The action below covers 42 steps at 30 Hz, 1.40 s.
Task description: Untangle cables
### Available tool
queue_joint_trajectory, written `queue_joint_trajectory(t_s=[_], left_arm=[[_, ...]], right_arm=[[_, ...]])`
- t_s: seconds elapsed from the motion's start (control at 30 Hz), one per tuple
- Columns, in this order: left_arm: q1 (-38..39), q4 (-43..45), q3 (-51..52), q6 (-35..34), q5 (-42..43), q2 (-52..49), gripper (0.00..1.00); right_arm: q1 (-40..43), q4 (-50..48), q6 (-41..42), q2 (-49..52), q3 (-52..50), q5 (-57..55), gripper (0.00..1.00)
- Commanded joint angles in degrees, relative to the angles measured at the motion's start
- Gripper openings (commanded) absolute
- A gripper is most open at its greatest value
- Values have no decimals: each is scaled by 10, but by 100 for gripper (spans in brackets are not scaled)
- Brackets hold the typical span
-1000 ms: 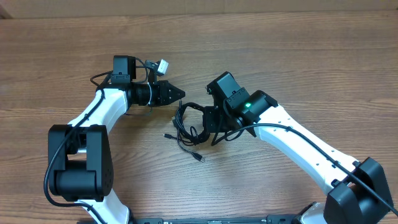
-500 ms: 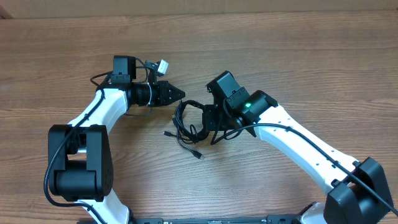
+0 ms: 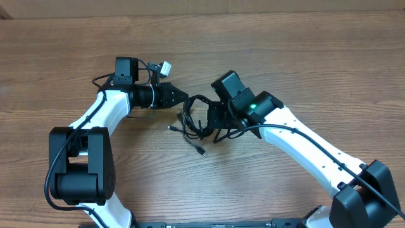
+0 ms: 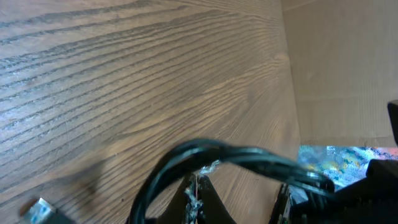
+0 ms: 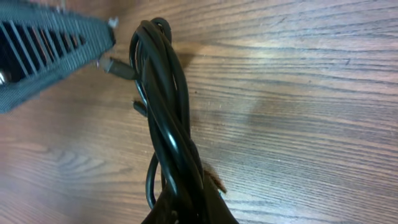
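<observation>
My left gripper's fingers are closed next to the cable loop, so next my left gripper opens and then closes around the cables' twisted heap [image 3: 188, 116] before my right gripper lets it go.
The cables [image 3: 193, 120] are a twisted bunch of thin black cords held in the air above the wooden table between the two arms. My right gripper [image 3: 210, 118] is shut on the bunch, which runs up from its jaws [image 5: 186, 208] as a tight braid of cables [image 5: 165, 106]. Two loose plug ends trail out, one plug [image 3: 202, 152] toward the front and one plug [image 3: 171, 128] to the left. My left gripper [image 3: 185, 96] is shut and points at the top loop. In the left wrist view that cable loop [image 4: 236, 152] arcs just past its closed tips [image 4: 198, 190], not pinched.
A cardboard wall [image 3: 202, 7] runs along the table's far edge. The left arm's own wiring with a white connector [image 3: 166, 66] sits behind its wrist. One of the left gripper's ribbed fingers [image 5: 56, 43] crowds the braid's far end.
My right gripper has carried the cable bunch a little farther from me, near the left gripper's tip, and the loose plug ends dragged along. The left arm has stayed put.
</observation>
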<state>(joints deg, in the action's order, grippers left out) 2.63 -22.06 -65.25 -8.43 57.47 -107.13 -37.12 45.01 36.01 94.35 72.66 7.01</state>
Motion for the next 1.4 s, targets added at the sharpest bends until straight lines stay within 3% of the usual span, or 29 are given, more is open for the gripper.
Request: queue_joint_trajectory(t_s=[0.0,0.83,0.9,1.0,1.37], left_arm=[[5,-2,-6,11,11,6,4],[64,20,-6,12,4,6,5],[64,20,-6,12,4,6,20],[64,20,-6,12,4,6,33],[52,24,-6,56,36,7,63]], right_arm=[[12,-17,32,-3,-1,-7,4],[13,-81,60,-3,-1,51,4],[12,-86,60,-3,-1,51,4],[12,-97,60,-3,-1,51,4],[24,-99,60,-3,-1,27,4]])
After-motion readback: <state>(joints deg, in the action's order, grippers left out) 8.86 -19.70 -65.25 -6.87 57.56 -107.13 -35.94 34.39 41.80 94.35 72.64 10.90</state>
